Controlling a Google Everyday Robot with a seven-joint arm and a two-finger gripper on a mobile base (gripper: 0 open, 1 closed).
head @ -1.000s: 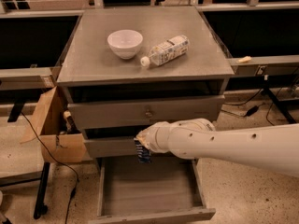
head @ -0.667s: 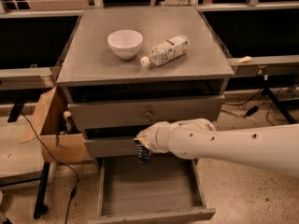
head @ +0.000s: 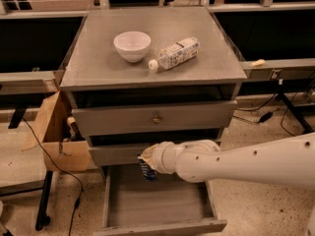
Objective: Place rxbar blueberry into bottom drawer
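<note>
Next, my gripper releases the rxbar blueberry on the bottom drawer's inside [head: 135,197], toward the side with the cardboard box. The rxbar now hangs in front of the middle drawer.
The rxbar blueberry [head: 146,171], a small dark navy-blue wrapped bar, hangs upright from my gripper [head: 147,161]. The gripper is shut on the bar's top end, in front of the middle drawer and above the back left part of the bottom drawer [head: 160,225]. The bottom drawer is pulled out, a wide shallow grey tray with nothing in it. My white arm [head: 246,163] reaches in from the right and hides the middle drawer's right half.
A white bowl [head: 132,45] and a white plastic bottle [head: 174,53] lying on its side rest on the cabinet top [head: 98,68]. The top drawer's knob [head: 156,119] shows. A cardboard box [head: 54,136] and cables sit left of the cabinet.
</note>
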